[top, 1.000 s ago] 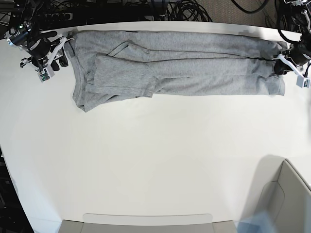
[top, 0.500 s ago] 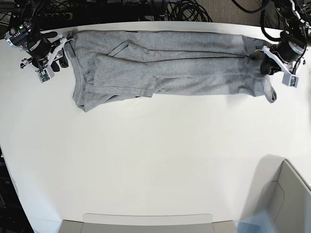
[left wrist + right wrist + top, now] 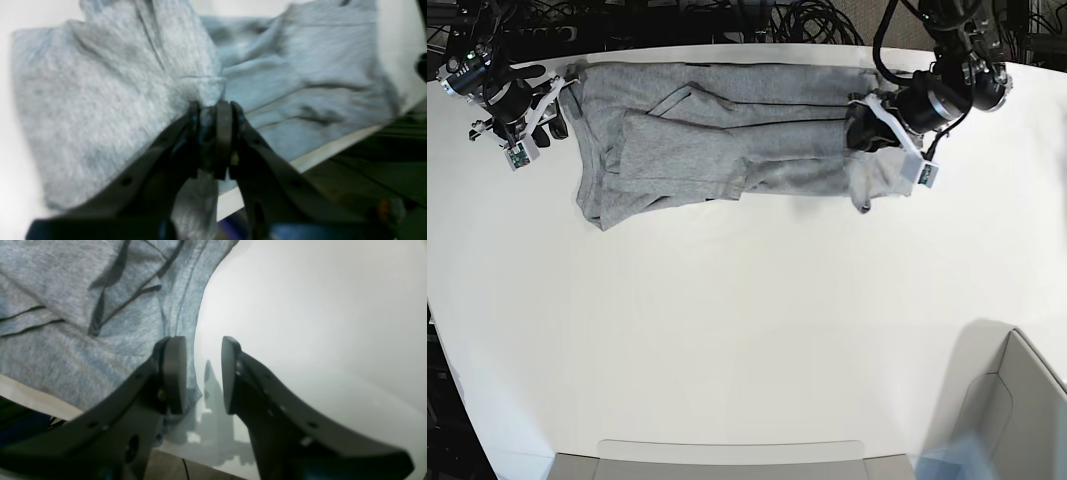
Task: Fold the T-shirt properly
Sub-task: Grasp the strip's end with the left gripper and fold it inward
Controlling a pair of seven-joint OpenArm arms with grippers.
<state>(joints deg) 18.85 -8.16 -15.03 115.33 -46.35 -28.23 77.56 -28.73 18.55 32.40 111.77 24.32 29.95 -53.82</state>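
Note:
Next, my left gripper lets go of the T-shirt's lifted end on the middle of the long folded band (image 3: 749, 130) (image 3: 295, 76).
The heather-grey T-shirt (image 3: 727, 140) lies as a long folded band along the far edge of the white table (image 3: 727, 330), plain side showing, no lettering visible. My left gripper (image 3: 867, 125) is shut on the shirt's right end and holds it lifted and doubled back over the band; the left wrist view shows its jaws pinching bunched grey fabric (image 3: 206, 90). My right gripper (image 3: 555, 105) is open above the shirt's left end, one finger (image 3: 173, 373) over the fabric edge (image 3: 100, 323), the other finger over bare table.
Black cables (image 3: 807, 20) lie beyond the table's far edge. A grey bin (image 3: 1017, 410) stands at the front right corner and a flat grey tray (image 3: 727, 460) at the front edge.
My left gripper has carried the shirt's right end leftward along the far edge, shortening the band. The right arm has not moved.

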